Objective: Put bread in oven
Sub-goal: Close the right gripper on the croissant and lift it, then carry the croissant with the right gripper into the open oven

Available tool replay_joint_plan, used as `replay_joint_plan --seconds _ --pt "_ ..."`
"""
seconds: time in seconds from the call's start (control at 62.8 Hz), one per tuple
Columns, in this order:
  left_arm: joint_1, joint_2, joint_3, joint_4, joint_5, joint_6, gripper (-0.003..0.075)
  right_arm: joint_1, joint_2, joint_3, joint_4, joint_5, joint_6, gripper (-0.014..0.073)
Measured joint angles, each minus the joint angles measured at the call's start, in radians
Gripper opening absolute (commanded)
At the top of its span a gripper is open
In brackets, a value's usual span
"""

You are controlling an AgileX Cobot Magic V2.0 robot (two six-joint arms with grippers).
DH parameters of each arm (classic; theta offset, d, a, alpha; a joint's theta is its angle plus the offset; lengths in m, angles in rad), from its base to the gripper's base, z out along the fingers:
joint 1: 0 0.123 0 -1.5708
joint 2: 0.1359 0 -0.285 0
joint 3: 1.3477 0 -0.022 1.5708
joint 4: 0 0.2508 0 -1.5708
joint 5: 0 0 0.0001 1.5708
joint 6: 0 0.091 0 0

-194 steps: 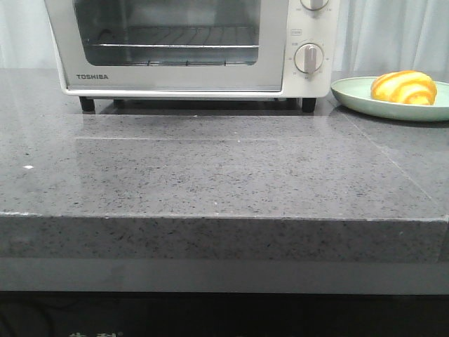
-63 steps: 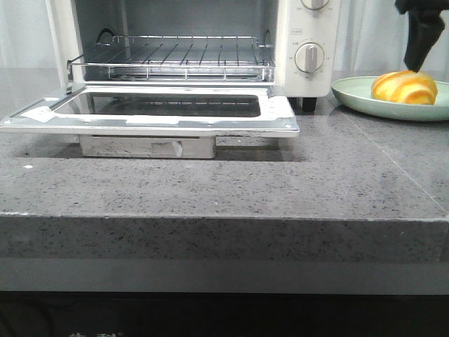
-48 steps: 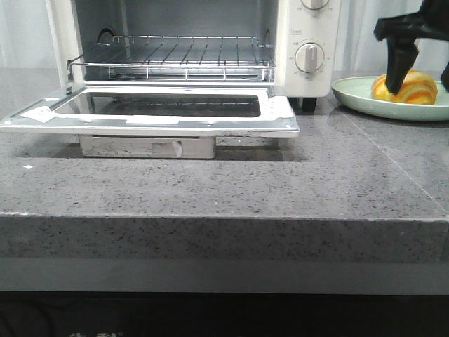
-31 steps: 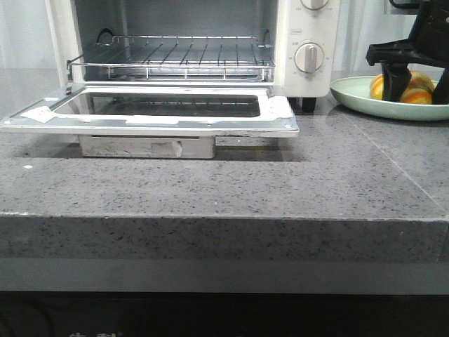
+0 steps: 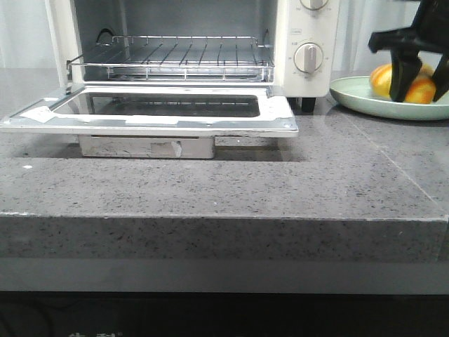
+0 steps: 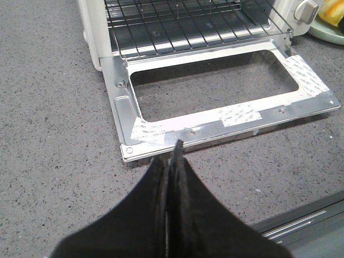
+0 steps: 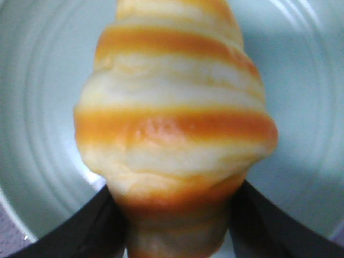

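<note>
The robot's right gripper should release the bread, now over the pale green plate, on the oven's wire rack (image 5: 198, 44), slightly off its middle toward the knobs.
The bread (image 5: 419, 88), a golden roll with orange stripes, is over the pale green plate (image 5: 358, 94) at the far right. My right gripper (image 5: 422, 83) is shut on the bread, one black finger on each side. In the right wrist view the bread (image 7: 172, 123) fills the frame between the fingers (image 7: 102, 226), with the plate (image 7: 37, 107) behind it. The cream-white oven (image 5: 306, 31) stands at the back with its door (image 5: 175, 121) folded down flat and its wire rack (image 5: 175, 60) bare. My left gripper (image 6: 173, 156) is shut and empty over the counter in front of the door (image 6: 215, 115).
The grey stone counter (image 5: 224, 182) has a front edge close to the camera. The open door juts out over it toward the front. Round knobs (image 5: 309, 57) sit on the oven's right panel, next to the plate.
The oven door has gone from shut to folded down. My right gripper came down over the bread, closed on it, and has risen slightly with it.
</note>
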Motion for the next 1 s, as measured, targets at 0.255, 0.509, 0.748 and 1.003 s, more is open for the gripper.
replay_joint_plan --seconds 0.255,0.509,0.748,1.003 --pt "0.0 0.0 0.0 0.0 0.0 0.0 -0.0018 0.0 -0.205 0.105 0.0 -0.002 -0.01 0.0107" --pt "0.0 -0.002 0.0 0.0 0.0 0.0 -0.0018 0.045 -0.443 0.326 -0.008 -0.051 -0.03 0.0107" --pt "0.0 -0.002 0.0 0.0 0.0 0.0 -0.0018 0.211 -0.576 0.447 -0.008 -0.052 -0.041 0.0107" --pt "0.0 -0.002 0.0 0.0 0.0 0.0 -0.0018 0.478 -0.573 0.436 -0.008 -0.078 -0.043 0.0107"
